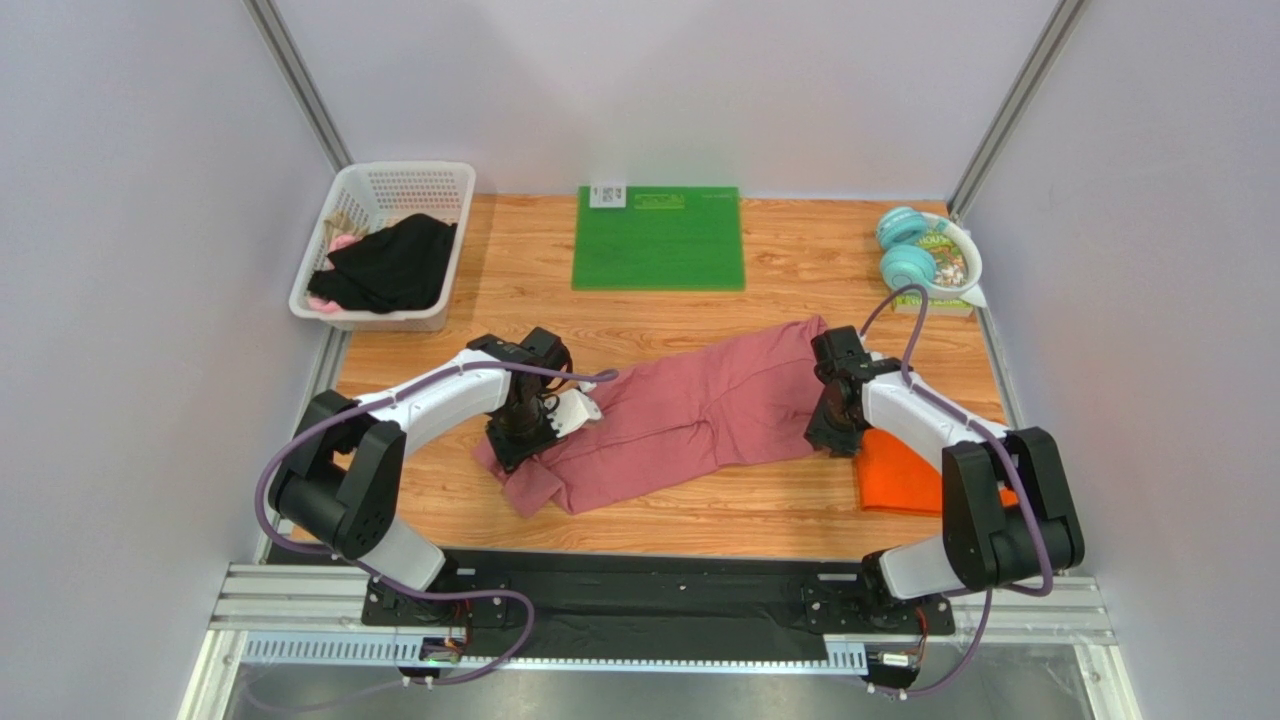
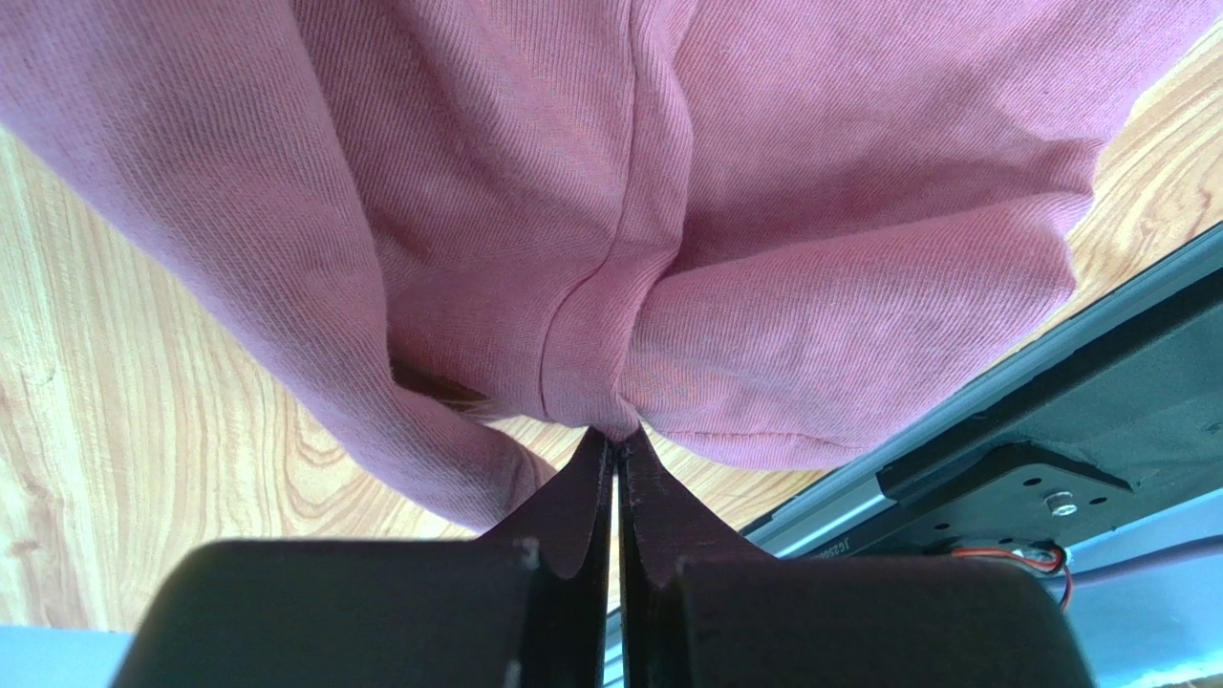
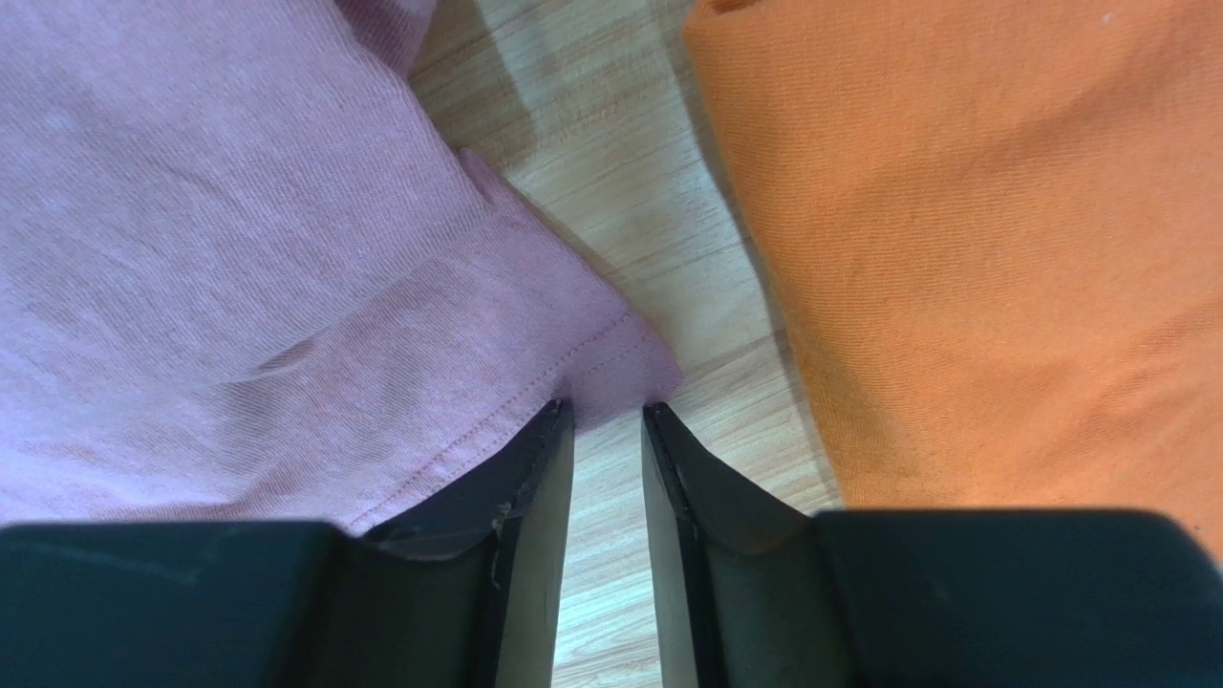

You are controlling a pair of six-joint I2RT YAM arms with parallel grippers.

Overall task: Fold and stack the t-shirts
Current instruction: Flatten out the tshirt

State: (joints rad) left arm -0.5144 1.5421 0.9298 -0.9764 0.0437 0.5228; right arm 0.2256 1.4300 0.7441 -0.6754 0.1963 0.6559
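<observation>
The hemmed corner of the pink t-shirt lies loose in front of my right gripper's open fingers, so my right gripper will pinch that corner (image 3: 620,384) before both grippers lift.
The dusty rose-pink t-shirt (image 1: 706,413) lies bunched lengthwise across the middle of the wooden table. My left gripper (image 1: 526,435) is at its left end; in the left wrist view its jaws (image 2: 616,435) are shut on a pinch of the pink cloth (image 2: 646,187), which is gathered at the tips. My right gripper (image 1: 831,435) is at the shirt's right end; in the right wrist view it (image 3: 606,412) stands open a little, with a hemmed corner of the pink shirt (image 3: 216,244) at the tips. The orange t-shirt (image 1: 899,473) lies folded just right of it, and also shows in the right wrist view (image 3: 991,215).
A green mat (image 1: 658,237) lies at the back centre. A white basket (image 1: 353,203) holding black cloth (image 1: 388,266) stands at the back left. Teal and white headphones sit on a green (image 1: 950,263) book at the back right. The table's front rail (image 2: 1034,430) is close to the left gripper.
</observation>
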